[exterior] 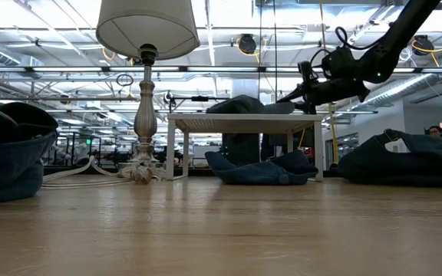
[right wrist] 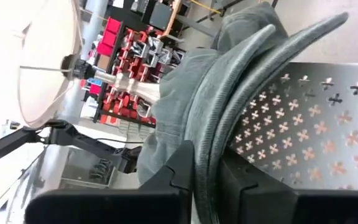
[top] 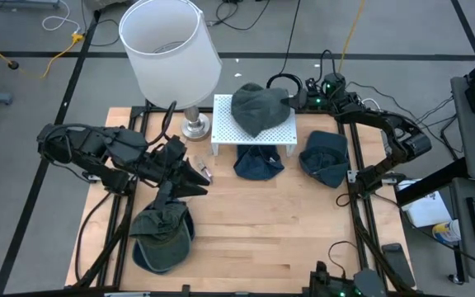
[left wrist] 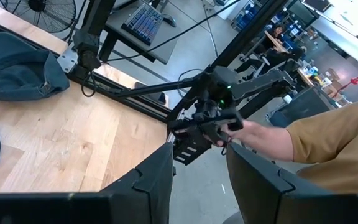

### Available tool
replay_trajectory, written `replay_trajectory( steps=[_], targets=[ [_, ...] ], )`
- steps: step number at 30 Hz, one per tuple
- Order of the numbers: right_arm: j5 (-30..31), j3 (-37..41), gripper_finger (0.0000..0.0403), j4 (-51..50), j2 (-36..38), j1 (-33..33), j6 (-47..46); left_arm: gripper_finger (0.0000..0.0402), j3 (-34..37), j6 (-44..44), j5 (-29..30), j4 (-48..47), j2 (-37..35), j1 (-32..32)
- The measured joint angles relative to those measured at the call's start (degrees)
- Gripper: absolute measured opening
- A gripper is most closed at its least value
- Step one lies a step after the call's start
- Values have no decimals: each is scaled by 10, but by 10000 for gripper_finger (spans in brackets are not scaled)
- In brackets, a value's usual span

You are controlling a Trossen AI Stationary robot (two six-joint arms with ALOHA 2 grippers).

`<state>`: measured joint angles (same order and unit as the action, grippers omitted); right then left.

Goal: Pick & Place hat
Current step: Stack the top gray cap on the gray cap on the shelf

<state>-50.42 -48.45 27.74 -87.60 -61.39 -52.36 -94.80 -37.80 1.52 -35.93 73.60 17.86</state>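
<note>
My right gripper is pinching the brims of two stacked grey-green hats together, so I should open it, back away, and then grip only the upper hat's brim [right wrist: 225,79].
A grey-green hat [top: 256,107] lies on top of a white perforated stand [top: 221,132] at the table's far middle; it also shows in the low view [exterior: 240,103] and in the right wrist view [right wrist: 185,99]. My right gripper [right wrist: 205,180] reaches it from the table's right side [top: 291,100] and is shut on its brim. My left gripper [top: 195,173] hangs open above the table's left half with nothing between its fingers [left wrist: 160,180]. My right gripper pinches the hat's brim edge [right wrist: 211,140] between its two fingers. The fingers come nearly level from the table's right side [exterior: 301,96]. The hat's crown rests on the stand's top [right wrist: 303,124].
A blue hat [top: 258,162] lies under the stand, another [top: 324,158] at the right, and a dark one [top: 162,235] near the front left. A white-shaded lamp [top: 171,49] stands left of the stand. A person's arm [left wrist: 316,143] shows beyond the table's near edge.
</note>
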Motion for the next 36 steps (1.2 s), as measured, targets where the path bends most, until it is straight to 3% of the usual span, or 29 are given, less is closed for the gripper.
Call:
replay_trajectory(
  steps=[6, 12, 18, 25, 36],
  targets=[
    [-66, 1, 21, 47, 40, 1, -62, 154, 0, 0, -1, -2, 0, 3],
    [-121, 1, 21, -2, 95, 2, -82, 154, 0, 0, -2, -4, 0, 3],
    [-86, 23, 21, -91, 112, 7, -36, 154, 0, 5, -1, -4, 0, 3],
    [-46, 83, 24, -40, 113, 7, -53, 154, 0, -1, 0, -4, 0, 3],
    [-37, 100, 158, -33, 112, -2, -76, 154, 0, -2, -2, -3, 0, 11]
  ],
)
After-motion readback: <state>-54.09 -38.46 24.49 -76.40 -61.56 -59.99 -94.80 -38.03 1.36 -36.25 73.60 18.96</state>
